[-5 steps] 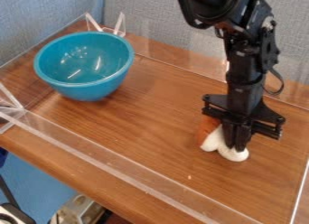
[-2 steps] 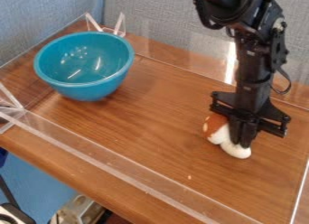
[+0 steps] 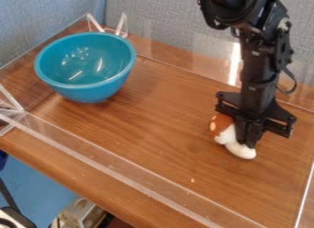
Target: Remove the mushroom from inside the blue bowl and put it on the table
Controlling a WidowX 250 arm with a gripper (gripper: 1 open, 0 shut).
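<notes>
Next, I release the mushroom from my gripper on the bare wood [image 3: 204, 136] just past its orange cap, a little closer to the blue bowl.
The blue bowl [image 3: 84, 66] stands at the back left of the table [image 3: 135, 126], with nothing showing inside it. Over at the right, the mushroom [image 3: 232, 142] lies tilted at the tabletop, its orange cap toward the left and its white stem toward the front right. My gripper [image 3: 251, 138] points straight down from the black arm and is shut on the mushroom, its dark fingers covering the mushroom's middle. Whether the mushroom rests on the wood or hangs just above it I cannot tell.
Low clear acrylic walls [image 3: 147, 172] run along the table's front and left edges and behind the bowl. A blue cloth backdrop hangs behind. Bare wood lies between the bowl and the gripper.
The gripper has shifted a little to the right with the mushroom in it and stands slightly further back. The bowl has not moved.
</notes>
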